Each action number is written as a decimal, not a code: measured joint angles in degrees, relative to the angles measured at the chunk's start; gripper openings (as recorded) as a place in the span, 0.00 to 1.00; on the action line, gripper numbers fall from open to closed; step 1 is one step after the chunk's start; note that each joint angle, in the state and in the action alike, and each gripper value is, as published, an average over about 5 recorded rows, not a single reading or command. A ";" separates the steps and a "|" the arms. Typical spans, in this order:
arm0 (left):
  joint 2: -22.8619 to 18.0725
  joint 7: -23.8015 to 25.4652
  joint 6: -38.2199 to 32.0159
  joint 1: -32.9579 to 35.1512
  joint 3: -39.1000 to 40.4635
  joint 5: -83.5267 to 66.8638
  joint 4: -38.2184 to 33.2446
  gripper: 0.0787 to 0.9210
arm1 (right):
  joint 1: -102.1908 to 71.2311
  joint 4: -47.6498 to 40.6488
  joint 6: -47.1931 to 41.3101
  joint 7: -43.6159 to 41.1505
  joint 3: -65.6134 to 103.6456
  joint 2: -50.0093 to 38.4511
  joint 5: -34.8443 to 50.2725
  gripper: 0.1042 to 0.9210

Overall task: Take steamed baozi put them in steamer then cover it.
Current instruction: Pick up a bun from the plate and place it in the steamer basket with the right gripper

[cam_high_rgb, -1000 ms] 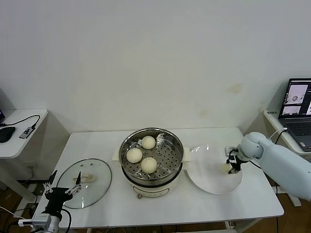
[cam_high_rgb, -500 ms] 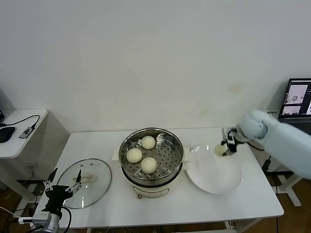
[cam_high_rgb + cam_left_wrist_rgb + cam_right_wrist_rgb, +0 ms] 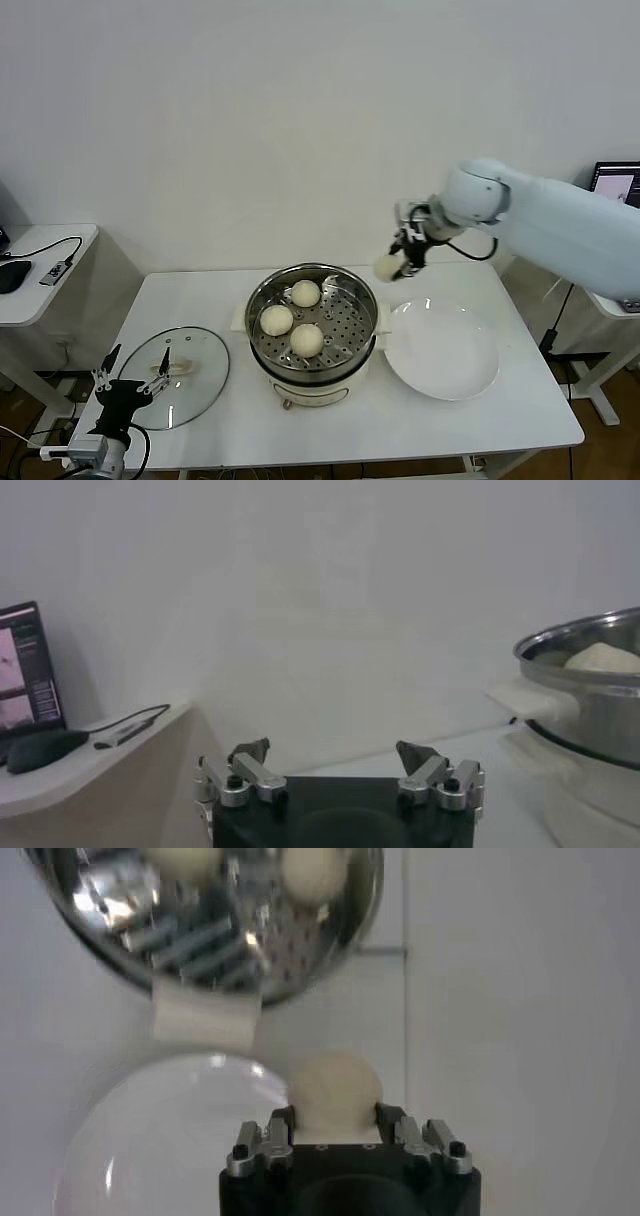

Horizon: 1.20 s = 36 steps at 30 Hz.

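Note:
The robot's right gripper should release its baozi, now above the gap beside the steamer, on the bare part of the steamer's tray [image 3: 333, 312] [image 3: 257, 934] that is closest to the white plate.
The steamer [image 3: 330, 372] stands mid-table with three steamed baozi on its perforated tray [image 3: 306, 293] [image 3: 276, 319] [image 3: 307, 340]. My right gripper [image 3: 393, 267] hangs in the air just past the steamer's right rim, above the gap between the pot and the white plate [image 3: 445, 385]. It is shut on a fourth baozi [image 3: 386, 267]. In the right wrist view that baozi [image 3: 334, 1086] sits between the fingers, with the steamer [image 3: 330, 958] and the bare plate [image 3: 150, 1148] below. My left gripper [image 3: 133, 385] waits open, low at the table's front left beside the glass lid [image 3: 190, 365].
The steamer's side [image 3: 590, 695] shows off to one side in the left wrist view. A side table with a mouse [image 3: 12, 275] and cable stands at far left. A laptop [image 3: 617, 185] sits at the right edge behind my right arm.
My right gripper lifted the baozi off the plate and carried it up and to the left, toward the steamer. The left arm has barely moved.

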 measured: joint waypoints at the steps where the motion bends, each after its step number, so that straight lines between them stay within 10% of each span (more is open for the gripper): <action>1: -0.13 -0.01 -0.04 0.10 -0.06 0.00 -0.07 0.88 | 0.35 0.05 -0.68 0.47 -0.58 0.99 1.09 0.51; 36: -1.27 -0.16 -0.32 0.57 -0.48 -0.02 0.02 0.88 | -8.31 -10.29 -7.63 4.09 -4.07 16.71 3.04 0.51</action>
